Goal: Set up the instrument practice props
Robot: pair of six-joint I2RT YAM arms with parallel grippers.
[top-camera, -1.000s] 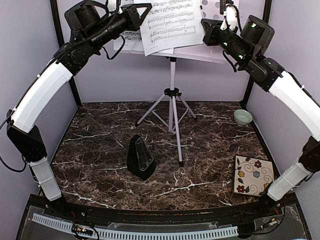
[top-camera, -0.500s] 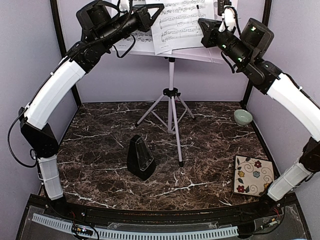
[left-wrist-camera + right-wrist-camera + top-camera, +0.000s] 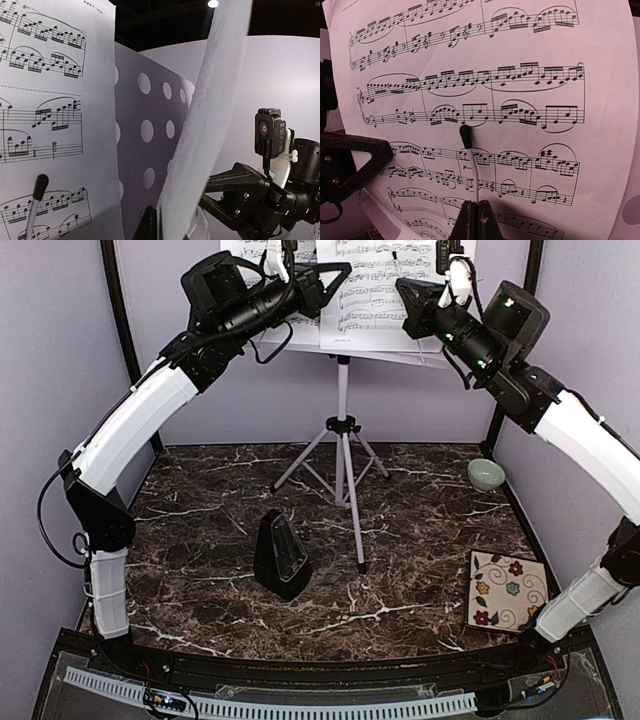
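Observation:
The music sheet's edge in the robot's left gripper bows away from the desk, so next the gripper takes hold of the sheet's edge again close by and eases the sheet against the desk (image 3: 147, 131).
The white music stand's pole (image 3: 343, 400) rises from the marble floor to its hole-dotted desk (image 3: 400, 348) at the top. My left gripper (image 3: 338, 278) is shut on the edge of a music sheet (image 3: 372, 290) that stands upright against the desk. In the left wrist view this sheet (image 3: 215, 120) runs edge-on out of the jaws, beside a second sheet (image 3: 50, 100). My right gripper (image 3: 475, 207) is shut on the stand's thin white page-holder wire (image 3: 473, 167), which lies across the sheet's front. The black metronome (image 3: 281, 555) stands on the floor, left of the tripod.
A pale green bowl (image 3: 486, 474) sits at the right wall. A floral tile (image 3: 507, 592) lies in the near right corner. The tripod legs (image 3: 358, 530) spread over the middle of the floor. Both arms arch high, their grippers close together at the desk.
My left arm has swung right and slightly down with the music sheet, which went from tilted to upright on the desk. The right gripper has barely moved.

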